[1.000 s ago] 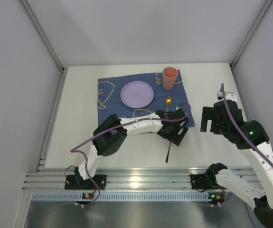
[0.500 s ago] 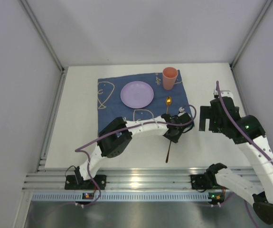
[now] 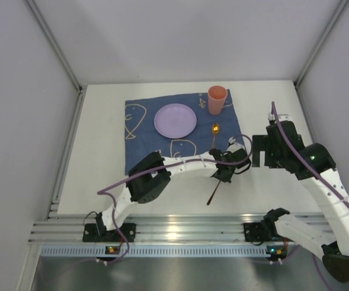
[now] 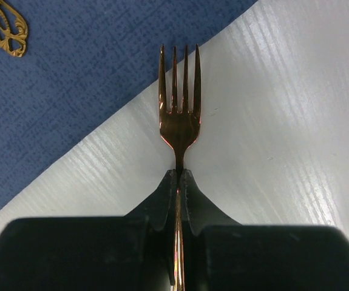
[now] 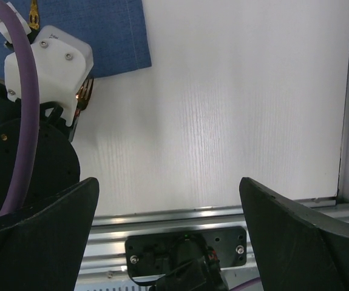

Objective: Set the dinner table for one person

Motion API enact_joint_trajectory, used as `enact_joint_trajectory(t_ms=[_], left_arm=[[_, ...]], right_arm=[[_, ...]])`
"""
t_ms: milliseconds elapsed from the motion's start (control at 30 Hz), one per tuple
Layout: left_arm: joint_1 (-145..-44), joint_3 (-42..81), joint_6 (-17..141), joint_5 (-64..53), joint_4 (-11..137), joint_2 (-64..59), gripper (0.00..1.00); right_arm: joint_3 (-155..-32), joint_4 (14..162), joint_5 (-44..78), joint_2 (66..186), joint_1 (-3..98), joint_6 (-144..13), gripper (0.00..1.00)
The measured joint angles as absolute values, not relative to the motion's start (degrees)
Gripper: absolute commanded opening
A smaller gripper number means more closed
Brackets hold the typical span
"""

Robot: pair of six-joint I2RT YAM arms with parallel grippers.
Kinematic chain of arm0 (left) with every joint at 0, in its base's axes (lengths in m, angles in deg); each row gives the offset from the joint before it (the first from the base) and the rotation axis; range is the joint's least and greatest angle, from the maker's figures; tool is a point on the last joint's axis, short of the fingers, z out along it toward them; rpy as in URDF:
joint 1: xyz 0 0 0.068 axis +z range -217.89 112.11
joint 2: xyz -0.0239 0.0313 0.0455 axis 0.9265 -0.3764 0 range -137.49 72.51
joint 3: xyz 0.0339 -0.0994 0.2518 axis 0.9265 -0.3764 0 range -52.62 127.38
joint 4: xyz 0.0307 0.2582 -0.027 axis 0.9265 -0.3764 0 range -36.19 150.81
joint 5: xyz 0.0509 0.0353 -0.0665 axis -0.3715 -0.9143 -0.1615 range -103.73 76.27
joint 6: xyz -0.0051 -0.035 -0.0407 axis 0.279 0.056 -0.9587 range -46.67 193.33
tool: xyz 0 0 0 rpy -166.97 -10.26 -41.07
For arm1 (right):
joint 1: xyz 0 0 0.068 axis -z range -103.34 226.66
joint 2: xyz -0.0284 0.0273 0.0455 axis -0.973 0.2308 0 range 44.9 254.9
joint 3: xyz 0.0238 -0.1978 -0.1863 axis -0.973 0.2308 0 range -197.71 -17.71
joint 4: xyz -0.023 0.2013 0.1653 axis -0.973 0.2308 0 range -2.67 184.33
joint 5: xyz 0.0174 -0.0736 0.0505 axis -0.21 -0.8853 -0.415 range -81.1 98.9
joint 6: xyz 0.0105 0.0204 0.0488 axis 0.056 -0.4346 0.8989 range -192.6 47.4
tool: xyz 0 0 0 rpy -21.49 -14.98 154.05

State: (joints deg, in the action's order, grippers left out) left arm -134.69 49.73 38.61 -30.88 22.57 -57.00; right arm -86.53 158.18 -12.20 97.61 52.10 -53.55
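Observation:
Next, my left gripper lets go of the copper fork on the blue placemat (image 3: 144, 141) next to the purple plate, opposite the gold spoon.
My left gripper (image 4: 178, 173) is shut on the neck of a copper fork (image 4: 179, 115), whose tines point away over the white dinner table (image 4: 283, 121) just off the placemat's corner. From above, the left gripper (image 3: 226, 168) is at the blue placemat's (image 3: 141, 130) near right corner, and the fork's handle (image 3: 212, 195) trails toward the rail. A purple plate (image 3: 175, 119), an orange cup (image 3: 216, 99) and a gold spoon (image 3: 215, 129) rest on the placemat. My right gripper (image 5: 168, 182) stands wide open over bare table with nothing in it, just right of the left gripper.
A ribbed aluminium rail (image 3: 174, 227) with both arm bases runs along the near edge. Grey walls with metal posts close in the left, far and right sides. The right gripper (image 3: 263, 151) hangs close beside the left wrist (image 5: 47, 57). The spoon's ornate handle end (image 4: 4, 27) lies near the fork.
My left gripper has shut on the fork, and the fork's handle has swung slightly to the left. The right arm has drifted left and farther away, closer to the left wrist.

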Motion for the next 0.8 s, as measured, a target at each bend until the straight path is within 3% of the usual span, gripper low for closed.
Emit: enact_joint_trajectory(t_ms=[233, 367, 600, 800], left_arm=[[-133.3, 49.7, 37.6, -31.3, 13.6, -54.5, 0.0], [-128.2, 44.8, 35.8, -31.2, 9.5, -45.4, 0.0], [-105.3, 36.1, 39.3, -31.8, 9.3, -25.7, 0.0], [-91.8, 34.2, 47.5, -31.8, 10.5, -26.6, 0.0]], right_arm=[[-87.3, 157.8, -12.4, 97.9, 52.1, -53.5, 1.0], [-87.3, 157.2, -12.6, 97.8, 52.1, -53.2, 1.0], [-87.2, 156.2, -12.3, 97.9, 52.2, -52.0, 1.0], [-87.2, 155.9, -12.2, 98.8, 52.2, -51.8, 1.0]])
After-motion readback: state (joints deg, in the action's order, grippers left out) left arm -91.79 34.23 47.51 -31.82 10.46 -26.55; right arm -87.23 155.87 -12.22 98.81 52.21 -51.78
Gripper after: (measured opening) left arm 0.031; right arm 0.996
